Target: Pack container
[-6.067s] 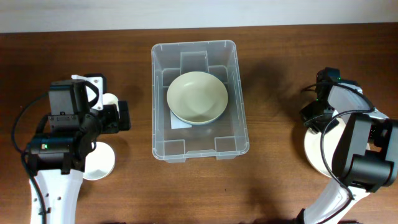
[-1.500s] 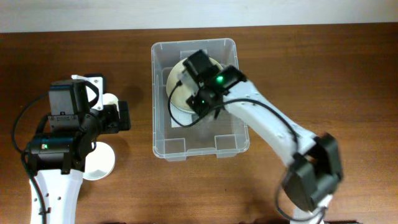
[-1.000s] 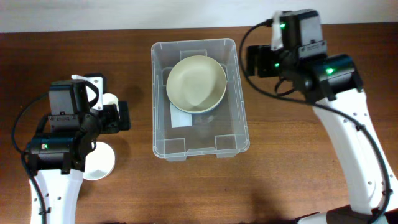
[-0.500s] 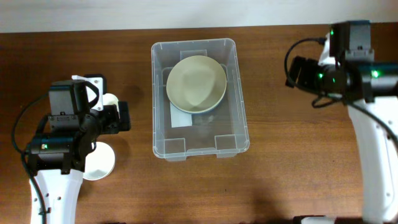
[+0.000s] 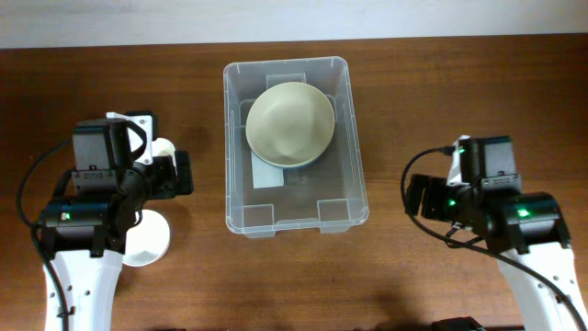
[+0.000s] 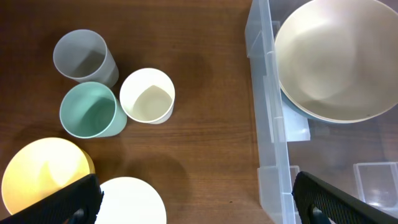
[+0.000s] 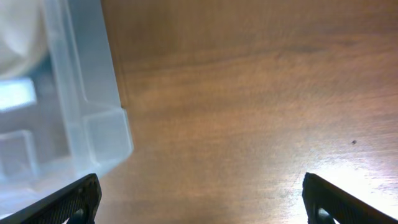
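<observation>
The robot's left gripper will next move to the cream cup next to the green cup and close on the cream cup's rim (image 5: 172, 148) (image 6: 173, 97), facing the container.
The container (image 5: 358, 167), a large clear bin, stands mid-table. Inside its far half a cream bowl (image 5: 289, 122) rests on a bluish one (image 5: 272, 173). My left gripper (image 5: 180, 173) hovers left of the bin, open and empty. In the left wrist view the left gripper (image 6: 199, 210) spans bare wood beside the container wall (image 6: 271, 130), with the cream bowl (image 6: 339, 59) inside. My right gripper (image 5: 417, 198) is right of the bin's near corner, open and empty. The right wrist view shows the right gripper (image 7: 202, 206) over wood, with the container corner (image 7: 93, 134) at left.
Left of the bin stand a grey cup (image 6: 84, 57), a green cup (image 6: 90, 110) and a cream cup (image 6: 148, 95). A yellow dish (image 6: 43, 173) and a white plate (image 6: 132, 202) lie nearer. The white plate (image 5: 149, 241) sits partly under the left arm.
My right arm has withdrawn from over the container, swung to the back right and come down to the front right. The cream bowl sits slightly farther back. The left arm has not moved.
</observation>
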Robot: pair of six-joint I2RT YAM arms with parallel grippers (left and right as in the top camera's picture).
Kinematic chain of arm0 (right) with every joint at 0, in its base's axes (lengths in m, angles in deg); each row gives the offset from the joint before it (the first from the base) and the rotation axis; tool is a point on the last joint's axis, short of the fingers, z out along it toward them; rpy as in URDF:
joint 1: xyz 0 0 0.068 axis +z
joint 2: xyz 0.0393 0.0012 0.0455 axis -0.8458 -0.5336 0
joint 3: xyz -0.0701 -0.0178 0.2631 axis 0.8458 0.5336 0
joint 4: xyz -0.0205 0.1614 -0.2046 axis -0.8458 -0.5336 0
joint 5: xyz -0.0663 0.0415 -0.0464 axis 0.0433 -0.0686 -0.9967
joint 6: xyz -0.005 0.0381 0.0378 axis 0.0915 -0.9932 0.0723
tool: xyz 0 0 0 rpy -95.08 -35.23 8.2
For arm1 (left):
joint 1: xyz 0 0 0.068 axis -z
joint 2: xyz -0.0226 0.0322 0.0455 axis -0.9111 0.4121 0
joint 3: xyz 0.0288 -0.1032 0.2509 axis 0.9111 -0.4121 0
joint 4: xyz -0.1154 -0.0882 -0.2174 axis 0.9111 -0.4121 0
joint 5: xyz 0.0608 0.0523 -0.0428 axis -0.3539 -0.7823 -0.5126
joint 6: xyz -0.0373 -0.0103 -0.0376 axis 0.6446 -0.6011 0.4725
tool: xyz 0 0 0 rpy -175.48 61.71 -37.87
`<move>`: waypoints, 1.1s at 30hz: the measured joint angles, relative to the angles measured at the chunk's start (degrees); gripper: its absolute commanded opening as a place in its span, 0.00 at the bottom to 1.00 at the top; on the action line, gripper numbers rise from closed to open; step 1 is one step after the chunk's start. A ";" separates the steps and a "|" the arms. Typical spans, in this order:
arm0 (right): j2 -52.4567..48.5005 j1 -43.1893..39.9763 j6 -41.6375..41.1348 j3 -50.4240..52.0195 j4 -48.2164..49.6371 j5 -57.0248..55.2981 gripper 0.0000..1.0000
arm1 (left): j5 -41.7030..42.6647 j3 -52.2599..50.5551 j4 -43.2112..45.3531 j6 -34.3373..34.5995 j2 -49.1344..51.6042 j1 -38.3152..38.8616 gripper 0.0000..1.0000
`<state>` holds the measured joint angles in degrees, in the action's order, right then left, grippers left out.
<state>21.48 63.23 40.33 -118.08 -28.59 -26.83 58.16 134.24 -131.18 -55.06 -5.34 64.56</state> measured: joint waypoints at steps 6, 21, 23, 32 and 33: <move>-1.44 0.96 0.50 0.98 0.83 -0.07 0.99 | -2.19 0.52 -0.22 3.28 1.73 0.00 1.00; -1.44 0.96 0.66 0.98 1.64 -0.22 0.99 | -3.72 13.40 0.37 4.52 30.93 0.00 1.00; -1.44 0.96 0.66 0.98 1.64 -0.22 0.99 | -3.72 13.44 1.14 4.50 33.48 0.00 1.00; -1.44 0.96 0.81 0.98 1.29 -0.22 0.99 | -3.72 13.64 3.39 4.48 39.28 0.00 1.00; -1.44 0.96 0.85 0.98 1.18 -0.22 0.99 | -3.72 13.66 3.91 4.46 39.91 0.00 0.99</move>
<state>20.04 64.19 41.18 -117.10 -27.41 -27.05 54.44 147.90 -127.26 -50.60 34.58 64.56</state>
